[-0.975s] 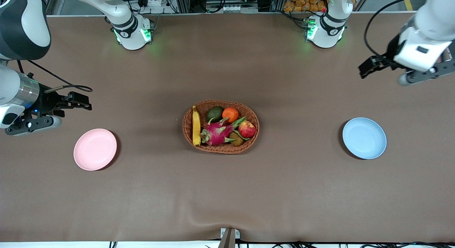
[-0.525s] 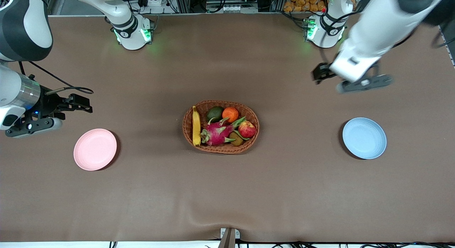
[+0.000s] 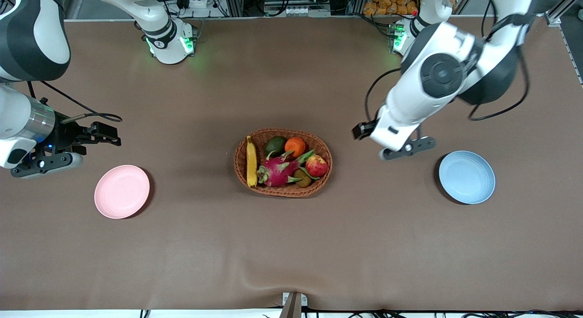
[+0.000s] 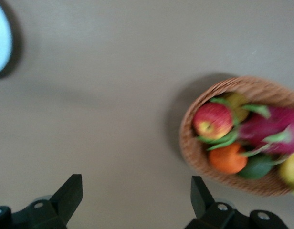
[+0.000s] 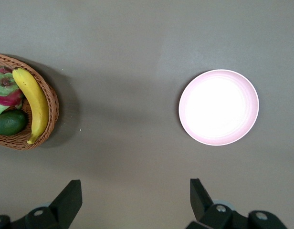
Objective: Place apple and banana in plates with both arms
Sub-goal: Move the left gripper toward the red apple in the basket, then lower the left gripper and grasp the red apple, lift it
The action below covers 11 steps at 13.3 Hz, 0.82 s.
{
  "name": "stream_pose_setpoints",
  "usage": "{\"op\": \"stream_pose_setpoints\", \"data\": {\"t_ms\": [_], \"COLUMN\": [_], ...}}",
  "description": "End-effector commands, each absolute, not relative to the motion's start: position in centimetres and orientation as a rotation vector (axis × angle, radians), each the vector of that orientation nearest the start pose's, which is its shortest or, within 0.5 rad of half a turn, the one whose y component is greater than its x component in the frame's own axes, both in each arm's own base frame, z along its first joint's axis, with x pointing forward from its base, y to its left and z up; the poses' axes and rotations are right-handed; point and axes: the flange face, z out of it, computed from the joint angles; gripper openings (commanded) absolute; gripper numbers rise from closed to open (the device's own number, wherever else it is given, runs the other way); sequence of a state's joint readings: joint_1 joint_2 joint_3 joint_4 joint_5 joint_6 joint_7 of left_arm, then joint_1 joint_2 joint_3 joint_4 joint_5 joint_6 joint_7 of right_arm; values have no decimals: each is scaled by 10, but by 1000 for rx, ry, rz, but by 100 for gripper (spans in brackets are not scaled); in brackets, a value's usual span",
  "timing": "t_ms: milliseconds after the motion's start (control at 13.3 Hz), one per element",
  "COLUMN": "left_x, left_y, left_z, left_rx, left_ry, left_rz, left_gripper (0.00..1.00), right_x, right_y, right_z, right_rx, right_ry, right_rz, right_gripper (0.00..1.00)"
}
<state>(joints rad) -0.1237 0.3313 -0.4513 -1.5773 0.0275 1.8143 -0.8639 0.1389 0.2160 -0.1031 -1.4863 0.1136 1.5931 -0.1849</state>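
The robot's left gripper needs to close on the sides of the red apple (image 3: 316, 166) (image 4: 213, 121), in the wicker basket next to the small brown fruit.
The red apple (image 3: 316, 165) and the yellow banana (image 3: 251, 161) lie in a brown wicker basket (image 3: 282, 192) at mid table. The apple is at the basket's end toward the left arm, the banana at its end toward the right arm. The pale pink plate (image 3: 121, 191) lies toward the right arm's end, the light blue plate (image 3: 467, 176) toward the left arm's end. Both plates are bare. My left gripper (image 3: 363, 130) is open over bare table between basket and blue plate; its view shows the apple (image 4: 213, 120). My right gripper (image 3: 107, 133) is open above the table near the pink plate (image 5: 218, 107); its view shows the banana (image 5: 32, 102).
The basket also holds a magenta dragon fruit (image 3: 278, 168), an orange (image 3: 295, 146), a green avocado (image 3: 275, 146) and a small brown fruit (image 3: 302, 177). The arms' green-lit bases (image 3: 171, 42) stand along the table's edge farthest from the front camera.
My left arm has swung from the left arm's end of the table in toward the basket, with its gripper open. My right gripper has barely shifted.
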Motion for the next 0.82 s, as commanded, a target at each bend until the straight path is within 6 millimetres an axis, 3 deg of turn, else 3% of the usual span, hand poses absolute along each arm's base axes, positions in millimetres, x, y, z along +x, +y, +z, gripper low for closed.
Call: {"op": "stream_pose_setpoints", "data": {"t_ms": [0, 150, 375, 750], "left_x": [571, 576, 584, 578], "left_y": [-361, -382, -399, -434], "left_z": [415, 383, 342, 304], "left_rx": [-3122, -3134, -3143, -3169], "left_ry": [-614, -716, -732, -817], "left_rz": [103, 86, 153, 138], "left_gripper": [100, 100, 100, 100], "right_x": [618, 619, 619, 625], "right_y": [35, 34, 33, 21], "right_z": [544, 543, 542, 540], "right_rx": [-3004, -3008, -3008, -3002], "right_ry": [-329, -327, -325, -367], "right_rz": [141, 144, 144, 105], "right_gripper": [100, 100, 100, 100]}}
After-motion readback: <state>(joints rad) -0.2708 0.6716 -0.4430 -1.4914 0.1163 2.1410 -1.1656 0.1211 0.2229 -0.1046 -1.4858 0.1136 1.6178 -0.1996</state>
